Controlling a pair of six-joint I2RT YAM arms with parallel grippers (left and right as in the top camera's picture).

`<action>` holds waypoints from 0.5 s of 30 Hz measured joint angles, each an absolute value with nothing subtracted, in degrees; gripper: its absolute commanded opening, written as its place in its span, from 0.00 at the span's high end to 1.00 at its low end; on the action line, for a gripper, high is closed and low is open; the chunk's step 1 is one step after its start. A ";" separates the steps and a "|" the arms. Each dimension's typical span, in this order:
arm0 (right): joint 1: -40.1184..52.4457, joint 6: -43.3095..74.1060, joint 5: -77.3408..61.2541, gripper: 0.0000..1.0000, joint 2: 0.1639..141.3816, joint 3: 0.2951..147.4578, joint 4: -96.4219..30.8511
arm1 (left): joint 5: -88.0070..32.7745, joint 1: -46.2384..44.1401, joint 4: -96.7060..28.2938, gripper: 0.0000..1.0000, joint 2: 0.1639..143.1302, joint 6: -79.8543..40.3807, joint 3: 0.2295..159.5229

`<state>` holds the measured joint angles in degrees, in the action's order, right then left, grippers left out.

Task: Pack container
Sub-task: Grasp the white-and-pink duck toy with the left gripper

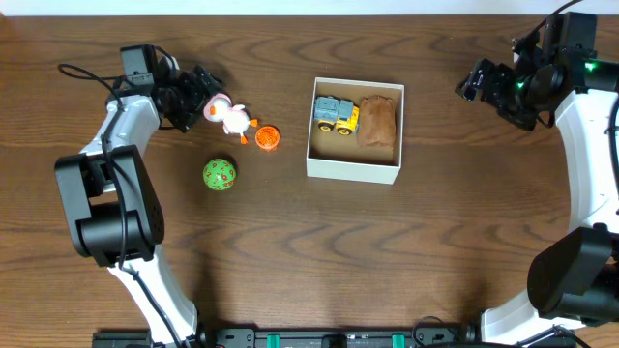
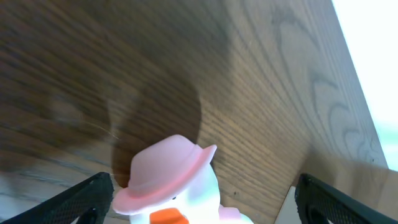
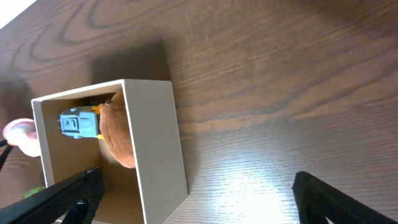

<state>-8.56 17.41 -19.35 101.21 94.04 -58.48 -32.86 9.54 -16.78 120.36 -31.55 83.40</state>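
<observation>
The robot's left gripper needs to close on the white duck toy's head [image 1: 222, 110] [image 2: 189, 193], around its pink hat, so that the duck's body and orange feet hang free.
The container [image 1: 352, 170] is a white-walled square box with a brown inside, mid-table. It holds a blue and yellow toy truck [image 1: 336, 114] and a brown bread-like toy [image 1: 377, 121]. It also shows in the right wrist view [image 3: 158, 143]. A white duck toy with a pink hat [image 1: 230, 117] lies left of the box. My left gripper [image 1: 201, 97] is open, its fingers on either side of the duck [image 2: 174, 180], not touching it. My right gripper [image 1: 476, 82] is open and empty, above the table to the right of the box.
A small orange toy [image 1: 267, 137] lies just right of the duck. A green ball with red spots [image 1: 220, 174] sits below them. The table's far edge [image 2: 367, 93] runs close behind the left gripper.
</observation>
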 measured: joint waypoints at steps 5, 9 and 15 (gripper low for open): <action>-8.56 17.41 -19.35 0.01 101.21 94.04 -58.72 | -33.10 9.47 -16.78 0.17 120.68 -31.79 83.40; -8.56 17.41 -19.33 0.01 101.21 94.04 -58.94 | -33.10 9.47 -16.67 0.26 121.51 -31.81 83.42; -8.56 17.41 -19.31 0.01 101.21 94.04 -59.05 | -33.47 9.47 -17.08 0.36 124.09 -31.86 83.50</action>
